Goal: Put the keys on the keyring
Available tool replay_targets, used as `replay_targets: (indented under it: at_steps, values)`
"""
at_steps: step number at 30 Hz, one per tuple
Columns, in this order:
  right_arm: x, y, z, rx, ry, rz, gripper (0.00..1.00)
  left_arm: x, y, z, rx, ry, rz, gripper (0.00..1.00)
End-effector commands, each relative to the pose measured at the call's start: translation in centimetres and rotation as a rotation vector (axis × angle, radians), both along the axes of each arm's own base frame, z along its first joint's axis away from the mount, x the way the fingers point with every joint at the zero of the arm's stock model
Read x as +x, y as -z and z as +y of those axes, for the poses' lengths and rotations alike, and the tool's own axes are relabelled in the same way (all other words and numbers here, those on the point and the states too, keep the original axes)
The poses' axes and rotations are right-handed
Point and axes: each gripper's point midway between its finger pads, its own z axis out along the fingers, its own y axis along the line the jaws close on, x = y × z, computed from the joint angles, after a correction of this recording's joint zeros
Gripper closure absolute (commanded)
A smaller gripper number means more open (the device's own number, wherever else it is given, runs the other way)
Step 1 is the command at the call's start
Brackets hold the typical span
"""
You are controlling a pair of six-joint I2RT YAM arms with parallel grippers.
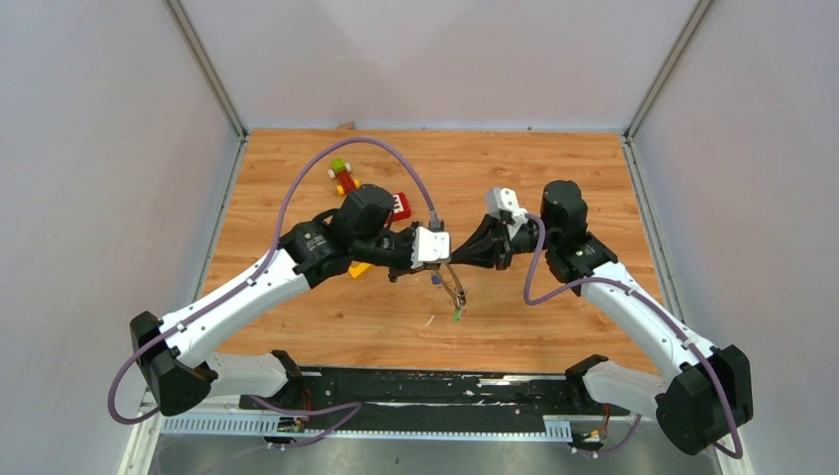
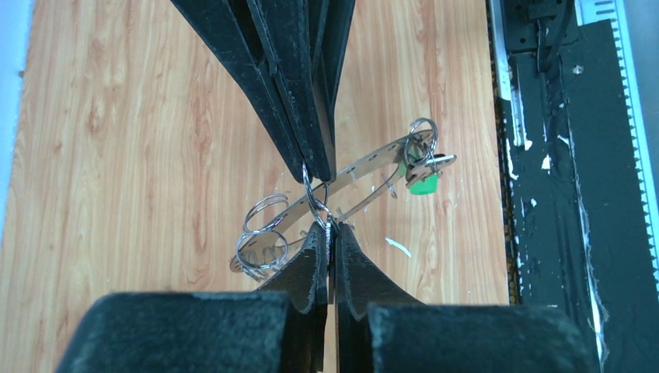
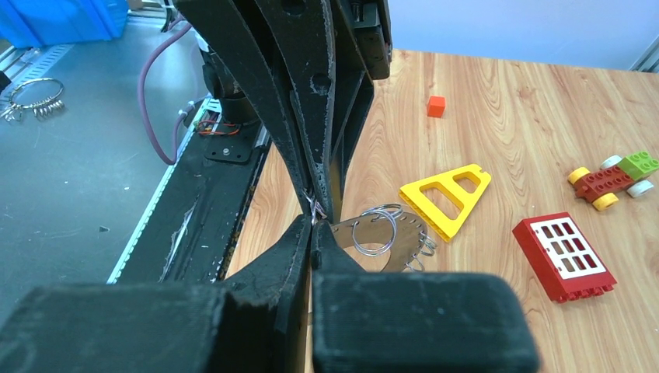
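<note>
Next, my left gripper lets go of the keyring to lie flat on the wooden table (image 1: 447, 269) (image 2: 287, 203), just behind the small white scrap.
The keyring (image 2: 365, 165), a flat grey metal ring with a row of holes round its rim, hangs tilted in the air above the wooden table, between my two grippers. Several small wire rings (image 2: 263, 233) are threaded on its rim. One key with a green head (image 2: 423, 185) dangles from its low end, and a blue-headed key (image 1: 435, 280) hangs near the top. My left gripper (image 2: 329, 227) is shut on a small wire ring (image 2: 314, 198) at the keyring's rim. Facing it tip to tip, my right gripper (image 3: 312, 224) is shut on the same wire ring. In the top view they meet mid-table over the keyring (image 1: 455, 290).
A yellow triangular block (image 3: 447, 198), a red window block (image 3: 563, 256), a toy car (image 3: 610, 177) and a small orange block (image 3: 436, 106) lie on the table behind the left arm. A spare ring with keys (image 3: 35, 97) lies on the grey bench beyond the black front rail (image 2: 559, 194).
</note>
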Motion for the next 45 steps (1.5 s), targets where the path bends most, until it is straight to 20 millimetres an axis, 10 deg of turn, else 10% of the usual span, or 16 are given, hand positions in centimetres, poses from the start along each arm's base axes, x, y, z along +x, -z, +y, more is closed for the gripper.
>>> replay_targets:
  at_steps: [1,25,36,45]
  values:
    - [0.2,-1.6,0.1,0.024,-0.013,-0.065,1.00,0.1,-1.3,0.2,0.013,0.019,-0.058,1.00]
    - [1.2,-0.9,0.1,-0.003,0.042,-0.054,0.99,0.9,-3.5,-0.1,0.079,0.028,-0.165,1.00]
    - [2.1,-1.1,-0.5,-0.023,0.111,-0.060,0.65,2.2,-5.0,0.6,0.170,0.017,-0.237,1.00]
    - [4.3,-4.0,-5.6,0.006,0.268,-0.077,0.35,5.0,-4.4,-1.4,0.217,-0.032,-0.246,1.00]
